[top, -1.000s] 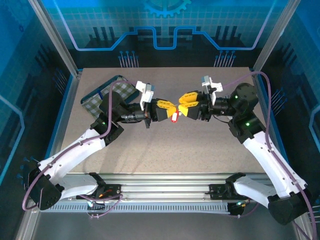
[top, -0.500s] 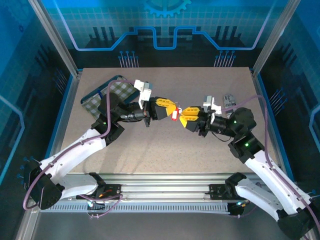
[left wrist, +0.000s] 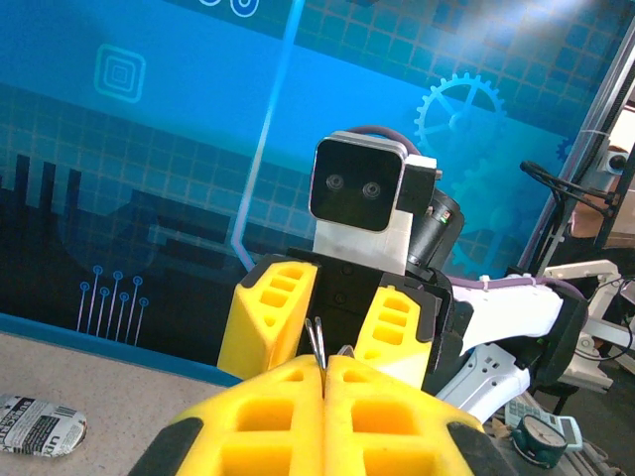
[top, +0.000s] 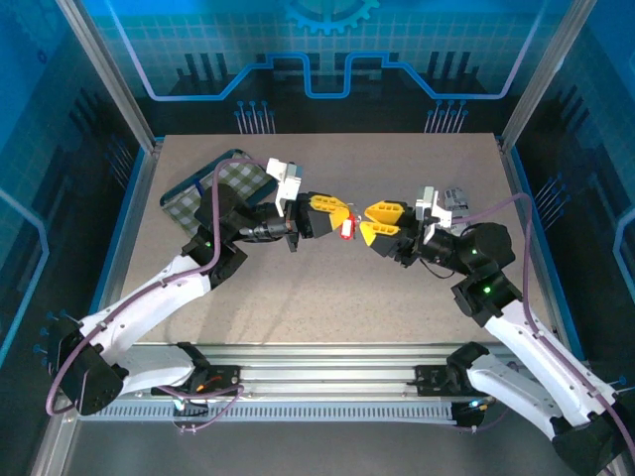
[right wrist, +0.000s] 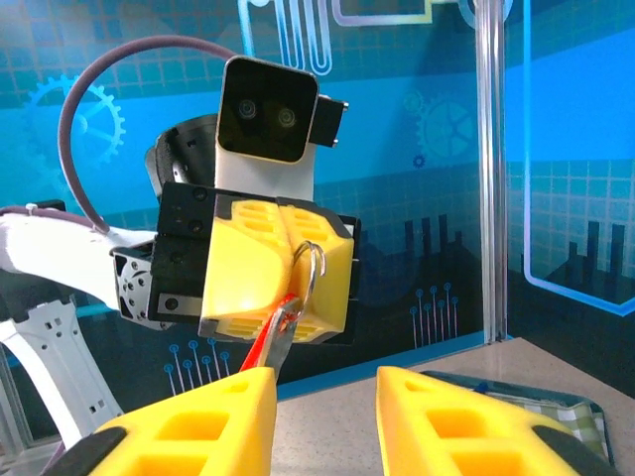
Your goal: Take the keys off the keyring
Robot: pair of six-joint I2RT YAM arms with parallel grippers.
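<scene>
My right gripper will come around and pinch the key's head point(right wrist: 286, 322), because the silver key hangs edge-on against the red tag, away from that gripper's middle.
My left gripper point(top: 338, 219) is shut on the thin metal ring of the keyring point(right wrist: 314, 266) and holds it above the table. Under the ring hangs the red tag point(right wrist: 259, 348), with a small silver key point(right wrist: 285, 335) beside it. From above, the red tag point(top: 346, 229) sits at the left fingertips. In the left wrist view the ring's wire point(left wrist: 317, 342) pokes up between my closed left fingers point(left wrist: 268, 397). My right gripper point(top: 374, 222) faces the left one across a small gap, open and holding nothing. Its yellow fingers point(right wrist: 189, 426) stand a little apart just to the right of the tag.
A checked tray with a blue rim point(top: 213, 183) lies at the back left of the table, behind the left arm. A grey-and-black patterned cylinder point(left wrist: 40, 424) lies on the table near the right wrist. Metal frame posts and blue walls ring the table.
The right gripper, which met the left fingertips a second ago, has drawn back to the right and now stands apart from the tag. The left gripper kept its hold.
</scene>
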